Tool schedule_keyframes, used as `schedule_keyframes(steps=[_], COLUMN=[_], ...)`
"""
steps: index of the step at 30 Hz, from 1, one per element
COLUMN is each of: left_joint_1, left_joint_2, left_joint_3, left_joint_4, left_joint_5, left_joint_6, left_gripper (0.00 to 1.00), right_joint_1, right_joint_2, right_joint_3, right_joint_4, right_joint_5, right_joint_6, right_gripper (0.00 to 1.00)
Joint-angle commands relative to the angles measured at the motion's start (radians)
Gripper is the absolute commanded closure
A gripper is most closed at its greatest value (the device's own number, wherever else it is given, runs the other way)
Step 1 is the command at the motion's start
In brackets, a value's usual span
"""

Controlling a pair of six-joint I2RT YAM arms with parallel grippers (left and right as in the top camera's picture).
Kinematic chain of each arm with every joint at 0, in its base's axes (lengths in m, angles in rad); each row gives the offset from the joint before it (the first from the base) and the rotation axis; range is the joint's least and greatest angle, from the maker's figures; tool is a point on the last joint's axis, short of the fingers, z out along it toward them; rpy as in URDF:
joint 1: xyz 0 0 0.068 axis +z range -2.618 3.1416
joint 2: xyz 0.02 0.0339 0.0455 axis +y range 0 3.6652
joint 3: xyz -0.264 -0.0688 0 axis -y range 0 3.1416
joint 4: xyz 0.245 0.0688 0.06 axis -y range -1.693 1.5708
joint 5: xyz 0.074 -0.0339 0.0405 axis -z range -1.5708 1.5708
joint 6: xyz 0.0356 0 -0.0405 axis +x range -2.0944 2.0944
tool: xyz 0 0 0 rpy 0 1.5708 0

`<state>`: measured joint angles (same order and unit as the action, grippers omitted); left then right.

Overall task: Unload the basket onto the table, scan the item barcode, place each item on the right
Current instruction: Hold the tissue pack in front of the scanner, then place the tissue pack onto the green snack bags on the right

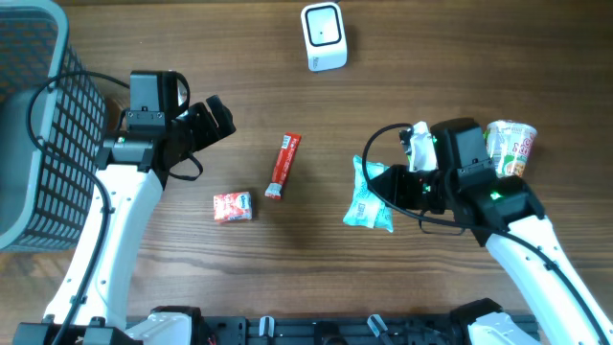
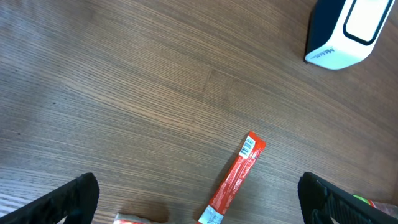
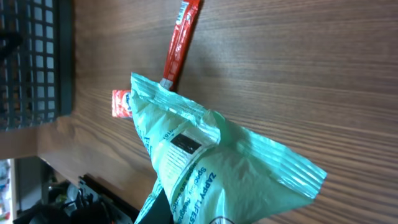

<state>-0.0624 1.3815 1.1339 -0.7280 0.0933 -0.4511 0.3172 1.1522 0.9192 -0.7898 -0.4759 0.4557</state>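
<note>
My right gripper needs to set the pale green tissue pack, now lifted off the wooden table, down beside the noodle cup (image 1: 462,166), on its red stick packet side.
A pale green tissue pack (image 1: 369,196) is lifted off the wooden table, and my right gripper (image 1: 410,187) is shut on its lower end. In the right wrist view the tissue pack fills the lower middle of the frame, with a small dark barcode patch (image 3: 185,144) facing the camera and the gripper (image 3: 205,214) mostly hidden behind the tissue pack. The white scanner (image 1: 324,36) stands at the back centre, also seen as the scanner (image 2: 345,31) in the left wrist view. My left gripper (image 1: 215,120) hovers open over the table, and its gripper (image 2: 198,202) has nothing between the fingers.
A red stick packet (image 1: 283,165) and a small red packet (image 1: 232,207) lie mid-table. A noodle cup (image 1: 510,146) sits beside the right arm. A grey wire basket (image 1: 38,125) stands at the left edge.
</note>
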Motion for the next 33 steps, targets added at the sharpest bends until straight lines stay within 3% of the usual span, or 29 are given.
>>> schedule_keyframes(steps=[1, 5, 9, 12, 17, 24, 27, 33], left_joint_1=[0.004, 0.004, 0.004, 0.004, 0.004, 0.004, 0.004, 0.004], left_joint_2=[-0.006, -0.006, -0.006, -0.006, -0.006, -0.006, -0.006, -0.006], left_joint_3=[-0.001, -0.001, -0.001, -0.001, -0.001, -0.001, -0.001, -0.001], left_joint_4=[0.002, 0.002, 0.002, 0.002, 0.002, 0.002, 0.002, 0.002], left_joint_5=[-0.009, -0.009, -0.009, -0.009, -0.009, -0.009, -0.009, -0.009], left_joint_6=[0.002, 0.001, 0.002, 0.002, 0.002, 0.002, 0.002, 0.002], left_gripper=[0.0, 0.0, 0.0, 0.0, 0.0, 0.0, 0.0, 0.0], right_joint_1=[-0.005, -0.005, -0.004, 0.019, 0.15, 0.281, 0.282, 0.281], right_joint_2=[0.01, 0.127, 0.455, 0.658, 0.861, 1.226, 1.35, 1.395], right_joint_3=[0.132, 0.463, 1.053, 1.334, 1.352, 1.352, 1.351, 1.351], right_joint_4=[-0.071, -0.303, -0.563, -0.514, -0.128, 0.455, 0.666, 0.699], right_joint_5=[0.066, 0.246, 0.479, 0.616, 0.959, 1.51, 1.573, 1.553], right_joint_6=[-0.031, -0.09, -0.188, -0.28, -0.483, -0.964, -1.14, -1.11], right_gripper=[0.96, 0.96, 0.96, 0.96, 0.95, 0.96, 0.96, 0.96])
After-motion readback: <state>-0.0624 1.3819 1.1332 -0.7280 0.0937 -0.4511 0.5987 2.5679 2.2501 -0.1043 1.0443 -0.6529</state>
